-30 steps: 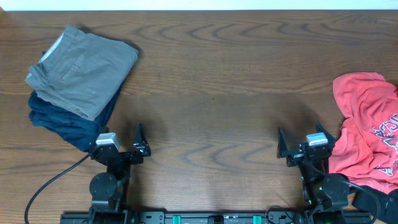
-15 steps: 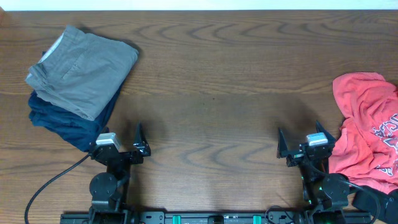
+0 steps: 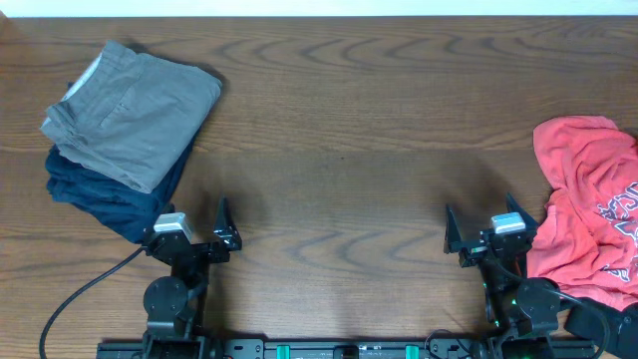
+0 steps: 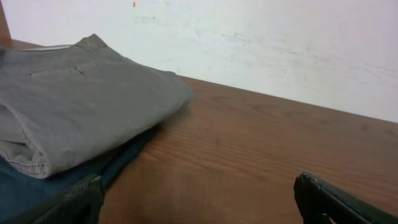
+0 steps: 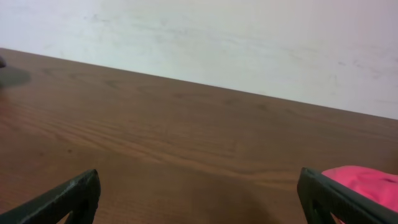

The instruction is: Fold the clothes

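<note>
My right gripper closes next on the sleeve hem [image 3: 536, 239] of the coral-red T-shirt, table-facing side.
A crumpled coral-red T-shirt [image 3: 588, 204] with dark lettering lies at the table's right edge; a bit of it shows in the right wrist view [image 5: 367, 183]. A folded grey-khaki garment [image 3: 135, 110] lies on a folded navy garment [image 3: 100, 194] at the far left, both also in the left wrist view, the grey one [image 4: 74, 106] over the navy one [image 4: 37, 190]. My left gripper [image 3: 189, 224] is open and empty near the front edge, beside the navy garment. My right gripper [image 3: 483, 227] is open and empty, just left of the T-shirt.
The brown wooden table [image 3: 339, 140] spreads between the two piles. A black cable [image 3: 75, 299] runs from the left arm's wrist to the front left. A white wall [image 4: 280, 43] stands behind the table's far edge.
</note>
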